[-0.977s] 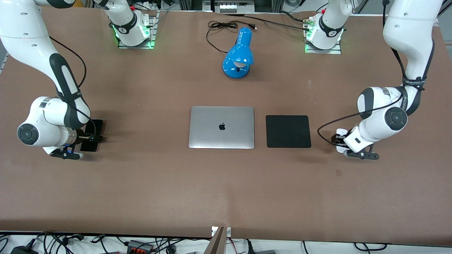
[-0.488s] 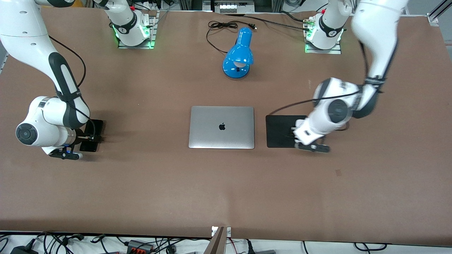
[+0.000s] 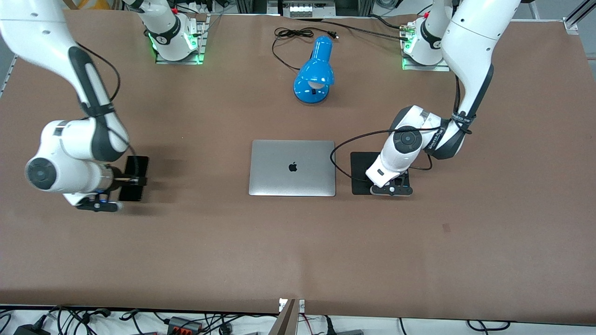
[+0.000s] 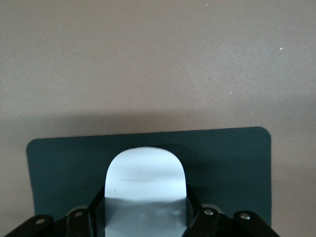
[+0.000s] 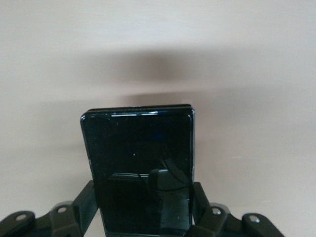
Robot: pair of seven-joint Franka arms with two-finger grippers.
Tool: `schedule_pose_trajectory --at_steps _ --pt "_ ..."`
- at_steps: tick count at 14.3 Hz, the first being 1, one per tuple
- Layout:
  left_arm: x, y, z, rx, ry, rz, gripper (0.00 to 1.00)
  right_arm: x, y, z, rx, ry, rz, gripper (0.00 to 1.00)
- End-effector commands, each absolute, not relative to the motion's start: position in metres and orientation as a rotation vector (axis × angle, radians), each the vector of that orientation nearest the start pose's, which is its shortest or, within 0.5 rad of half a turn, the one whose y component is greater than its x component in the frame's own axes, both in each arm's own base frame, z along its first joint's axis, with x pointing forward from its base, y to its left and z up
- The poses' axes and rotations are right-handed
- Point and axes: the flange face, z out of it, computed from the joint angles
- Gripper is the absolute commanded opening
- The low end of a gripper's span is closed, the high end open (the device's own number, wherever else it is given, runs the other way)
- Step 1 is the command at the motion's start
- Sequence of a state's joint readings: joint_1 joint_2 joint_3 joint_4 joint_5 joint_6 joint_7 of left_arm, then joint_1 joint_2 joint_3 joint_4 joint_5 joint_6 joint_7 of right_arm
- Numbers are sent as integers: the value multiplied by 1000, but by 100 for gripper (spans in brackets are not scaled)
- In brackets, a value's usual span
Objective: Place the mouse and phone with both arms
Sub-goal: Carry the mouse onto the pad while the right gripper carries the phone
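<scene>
Next, I set the black phone, still held several centimetres above the bare table, down with my right gripper close beside the silver laptop, opposite the mouse pad (image 3: 229,170).
My left gripper (image 3: 392,182) is over the square black mouse pad (image 3: 361,173), beside the laptop. In the left wrist view it (image 4: 146,217) is shut on the white mouse (image 4: 145,180), which sits just over the pad (image 4: 59,173); I cannot tell whether they touch. In the front view my wrist hides the mouse. My right gripper (image 3: 126,181) is shut on the black phone (image 3: 136,179) and holds it flat a little above the bare table, toward the right arm's end. In the right wrist view the phone (image 5: 140,153) sticks out between the fingers (image 5: 86,205) of my gripper (image 5: 143,210).
A closed silver laptop (image 3: 292,167) lies at the table's middle. A blue desk lamp (image 3: 315,74) lies farther from the front camera than the laptop, with its black cord (image 3: 293,33) coiled near the arm bases.
My left arm swept the mouse from the left arm's end of the table to over the mouse pad. My right arm rose and shifted the phone slightly toward the laptop.
</scene>
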State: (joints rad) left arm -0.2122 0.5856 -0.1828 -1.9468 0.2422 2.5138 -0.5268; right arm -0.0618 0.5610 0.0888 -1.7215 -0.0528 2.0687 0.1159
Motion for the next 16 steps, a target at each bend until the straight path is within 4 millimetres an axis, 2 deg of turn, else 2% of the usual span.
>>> schedule_pose_trajectory --at_steps 1,2,3,4,5,6,8,10,12,14,16 --pt "565 -239 178 -3100 56 -73 87 647 79 238 -3117 110 329 12" --pt "566 -237 179 -3100 47 -75 100 647 109 232 -3103 136 330 12" --pt "568 -235 184 -3096 45 -84 100 642 141 229 -3097 148 327 12" --pt "575 -230 200 -3096 37 -113 100 635 174 228 -3099 144 314 12" --pt "579 -225 211 -3091 26 -127 100 629 199 227 -3104 144 309 12" --pt "582 -220 225 -3075 13 -117 100 624 213 227 -3109 163 308 12" --pt "604 -203 266 -3032 -14 -89 100 613 239 220 -3115 121 317 12" --pt "626 -183 300 -2996 65 -35 100 609 257 209 -3105 151 295 12" --pt "652 -157 340 -2998 99 -55 100 608 263 193 -3100 192 275 12" --pt "664 -135 372 -2976 122 -8 100 603 273 187 -3100 193 275 12" --pt "668 -103 414 -2958 111 89 100 599 278 181 -3104 184 288 13"
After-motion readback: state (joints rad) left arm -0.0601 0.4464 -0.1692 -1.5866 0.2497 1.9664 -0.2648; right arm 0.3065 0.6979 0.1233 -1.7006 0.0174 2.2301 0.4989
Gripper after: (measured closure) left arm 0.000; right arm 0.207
